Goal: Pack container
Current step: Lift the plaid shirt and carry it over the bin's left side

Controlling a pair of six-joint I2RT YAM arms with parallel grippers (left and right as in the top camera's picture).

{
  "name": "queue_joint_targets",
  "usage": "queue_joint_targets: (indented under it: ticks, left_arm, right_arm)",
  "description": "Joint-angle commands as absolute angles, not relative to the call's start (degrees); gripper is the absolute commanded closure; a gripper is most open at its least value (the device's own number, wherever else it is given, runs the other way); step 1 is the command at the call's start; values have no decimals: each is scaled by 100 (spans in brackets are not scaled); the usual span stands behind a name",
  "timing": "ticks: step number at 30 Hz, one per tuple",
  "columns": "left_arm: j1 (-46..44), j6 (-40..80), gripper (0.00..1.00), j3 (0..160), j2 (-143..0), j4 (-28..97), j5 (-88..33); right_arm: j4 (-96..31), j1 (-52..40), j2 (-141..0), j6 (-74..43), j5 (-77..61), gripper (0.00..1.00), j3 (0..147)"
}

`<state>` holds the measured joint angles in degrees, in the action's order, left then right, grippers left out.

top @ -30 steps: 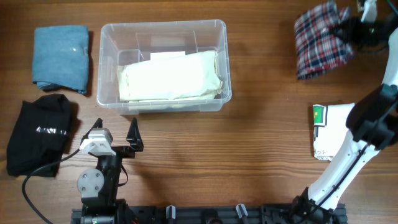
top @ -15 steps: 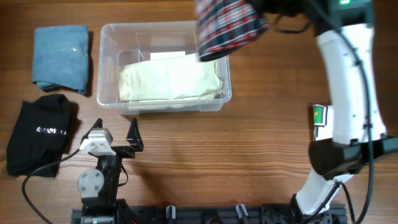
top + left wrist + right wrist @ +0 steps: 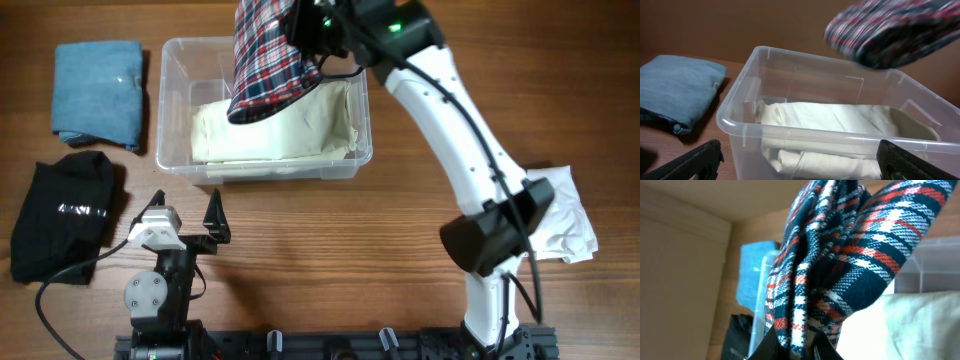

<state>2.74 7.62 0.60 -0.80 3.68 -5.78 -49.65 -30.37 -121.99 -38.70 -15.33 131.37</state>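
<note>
Next, I release the plaid cloth with my right gripper inside the clear container's end [image 3: 221, 117] nearest the folded blue cloth. The plaid cloth now hangs above the cream cloth.
The clear container [image 3: 165, 100] stands at the table's back centre with a folded cream cloth [image 3: 280, 135] lying inside. My right gripper [image 3: 310, 30] is shut on a red, white and navy plaid cloth [image 3: 265, 60], which hangs over the container's back right part above the cream cloth. In the right wrist view the plaid cloth [image 3: 840, 255] bunches between the fingers of the right gripper [image 3: 795, 347]. My left gripper [image 3: 187, 208] stands open in front of the container, holding nothing. In the left wrist view, the left gripper [image 3: 800, 155] faces the container's front rim [image 3: 790, 132], with the plaid cloth [image 3: 890, 30] above.
A folded blue cloth [image 3: 97, 92] lies left of the container. Below it, near the left edge, is a black garment [image 3: 65, 215]. A crumpled white item [image 3: 565, 215] sits at the right, partly under the right arm.
The right arm has swung left from the table's far right corner, carrying the plaid cloth to a spot over the container. The left arm has not moved.
</note>
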Motion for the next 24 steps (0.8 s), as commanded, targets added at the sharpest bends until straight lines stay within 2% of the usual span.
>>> queue_joint_targets:
  ticks: [1,4,15,24]
  left_arm:
    - [305,792,0,32,-38,397,-528]
    - [305,792,0,32,-38,397,-528]
    - [305,790,0,32,-38,397,-528]
    - [305,792,0,32,-38,397,-528]
  right_arm:
    - [-4709,-3162,-12492,-4051,-1787,96,13187]
    - [-4451,-3269,-12717,-3859,-2265,96,13187]
    - [-4007,-3892,-13410,-3776,-2252,96,13187]
    - [-3343,-4036,-13944,-4718,-1992,96,13187]
